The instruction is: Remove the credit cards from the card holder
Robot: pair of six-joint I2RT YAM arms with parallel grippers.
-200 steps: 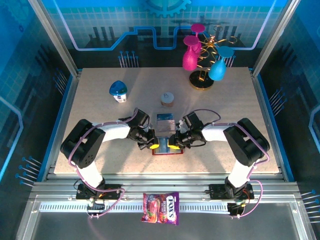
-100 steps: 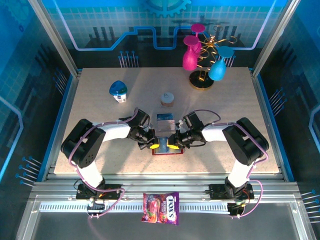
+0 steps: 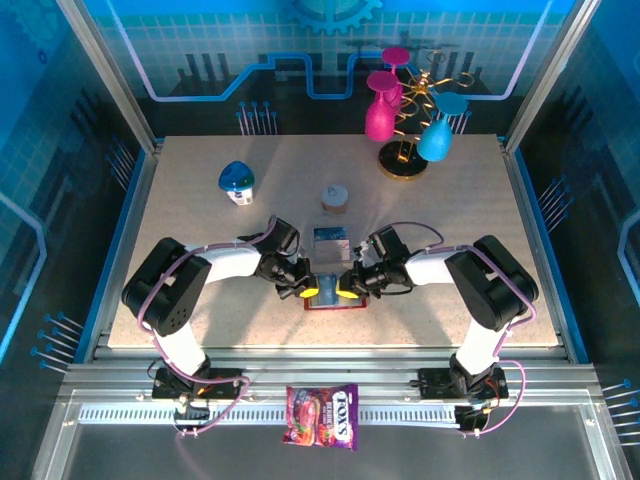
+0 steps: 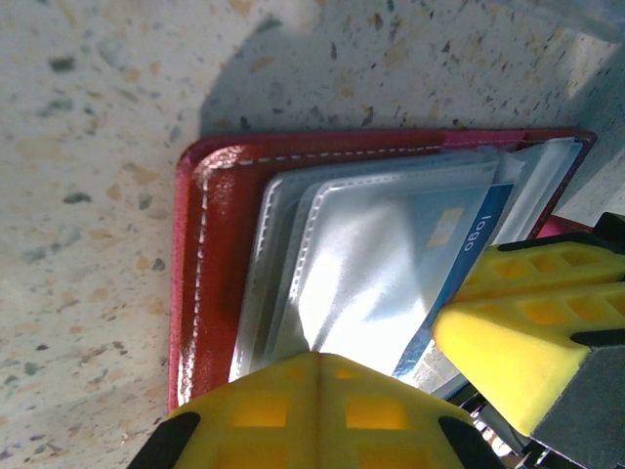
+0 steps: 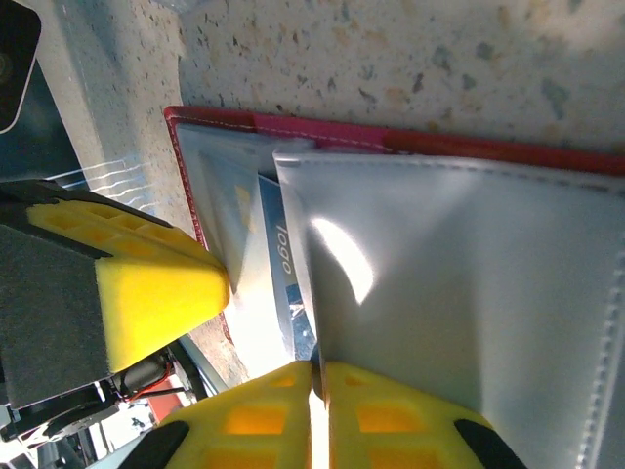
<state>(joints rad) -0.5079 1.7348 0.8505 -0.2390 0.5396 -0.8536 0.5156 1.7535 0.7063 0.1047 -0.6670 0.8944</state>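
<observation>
My right gripper is pinching the edge of the grey sleeve beside the card, so next I open it and take hold of the card by its blue end [image 5: 283, 252].
The red card holder [image 3: 335, 304] lies open near the table's front edge, between both grippers. In the left wrist view its red cover [image 4: 210, 254] carries grey see-through pockets, and a blue-and-white credit card [image 4: 459, 234] printed "logo" sits in one. My left gripper [image 4: 317, 357] is shut on a pocket sleeve. My right gripper [image 5: 317, 369] is shut on another grey sleeve, next to the same card [image 5: 278, 244]. From above, the left gripper [image 3: 308, 291] and right gripper [image 3: 344, 290] almost touch. Another blue-and-white card [image 3: 329, 238] lies on the table just behind.
A blue-capped white bottle [image 3: 236, 183] and a small round jar [image 3: 335, 197] stand farther back. A gold stand with pink and blue glasses [image 3: 405, 125] is at the back right. A candy packet [image 3: 322, 415] lies on the front rail.
My right gripper has closed slightly over the holder. The left arm has stayed in place.
</observation>
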